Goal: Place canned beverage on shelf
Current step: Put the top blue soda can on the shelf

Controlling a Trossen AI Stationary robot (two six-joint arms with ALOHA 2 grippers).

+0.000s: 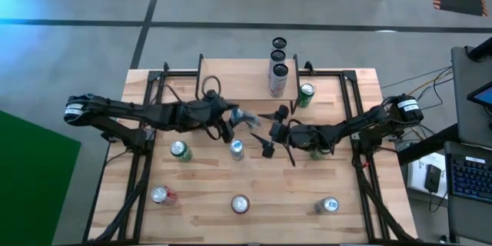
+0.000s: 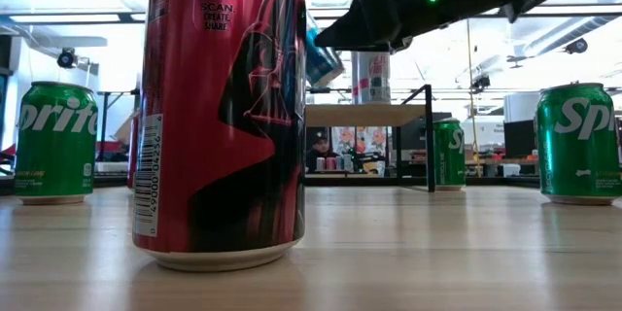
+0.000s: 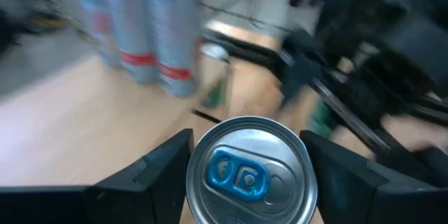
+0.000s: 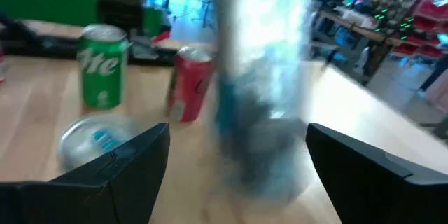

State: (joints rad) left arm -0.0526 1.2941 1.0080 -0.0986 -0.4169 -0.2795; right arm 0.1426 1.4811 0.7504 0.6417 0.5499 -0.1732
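Observation:
The silver-blue can's top faces my left gripper's wrist. My right gripper will take the can's lower end (image 1: 254, 123) before my left gripper takes the can's side.
My left gripper (image 1: 233, 119) is shut on a silver-blue can (image 1: 246, 117) with a blue tab (image 3: 248, 175), held in the air near the table's middle, in front of the shelf (image 1: 238, 77). The shelf is a low light-wood rack at the far edge, with tall slim cans (image 1: 278, 69) standing on its right part. In the low view the held can (image 2: 324, 58) shows tilted above shelf height. My right gripper (image 1: 269, 137) is open and empty, just right of the held can, which shows blurred ahead of its fingers (image 4: 262, 91). My left gripper pinches the can between its two fingers, one on each side of the wall just below the top rim (image 3: 194, 171). The can's top faces back toward the wrist. The can is lifted clear of the table and tilted.
Loose cans stand on the table: green (image 1: 180, 151), silver (image 1: 237, 149), red (image 1: 160, 194), red (image 1: 240, 204), silver (image 1: 327, 205), and green (image 1: 317, 151) under my right arm. A green can (image 1: 306, 94) stands right of the shelf. The shelf's left part is bare.

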